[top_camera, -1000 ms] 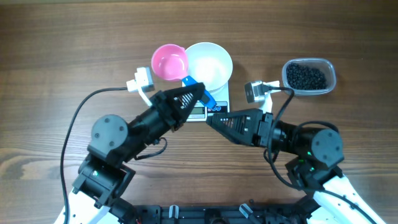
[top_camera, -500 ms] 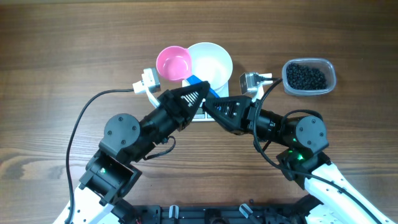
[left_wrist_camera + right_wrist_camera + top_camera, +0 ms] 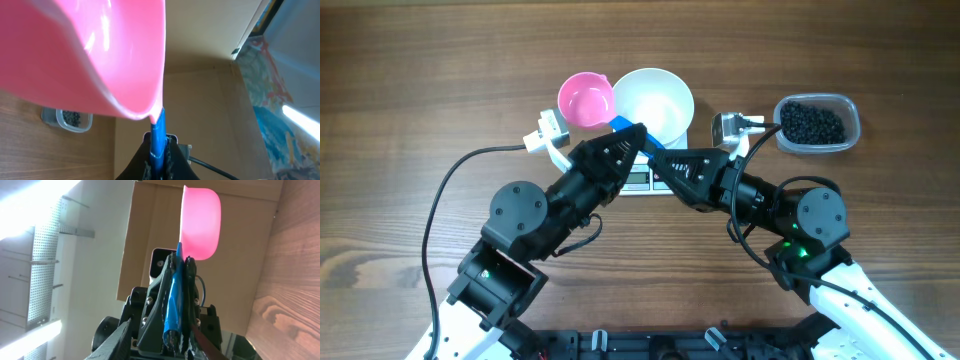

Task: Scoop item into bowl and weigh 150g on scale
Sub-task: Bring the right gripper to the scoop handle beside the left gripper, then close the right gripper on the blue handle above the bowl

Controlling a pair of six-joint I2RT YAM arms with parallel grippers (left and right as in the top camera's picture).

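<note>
The robot's two grippers crowd together on the blue handle, so its left gripper should open and take the handle beside the scoop's cup [image 3: 616, 120] while its right gripper holds it.
A pink scoop [image 3: 586, 100] [image 3: 90, 50] [image 3: 201, 222] with a blue handle [image 3: 621, 125] hangs empty just left of the white bowl [image 3: 660, 100]. The bowl stands on the scale [image 3: 638, 182], which the arms mostly hide. My left gripper [image 3: 638, 136] [image 3: 158, 150] is shut on the blue handle close to the scoop's cup. My right gripper [image 3: 658, 160] [image 3: 176, 305] meets it tip to tip, its fingers closed round the handle's free end. The item, black beads [image 3: 812, 123] [image 3: 73, 119], lies in a clear tub at the right back.
The clear tub [image 3: 850, 128] stands right of the bowl on the wooden table. Both arms cross in front of the scale, and a black cable [image 3: 450, 190] loops off to the left. A cardboard wall [image 3: 150, 235] shows behind in the wrist views.
My right arm has swung left to the scoop's handle and its jaws have narrowed onto the handle's end. The scoop has shifted slightly left; my left gripper has kept its hold.
</note>
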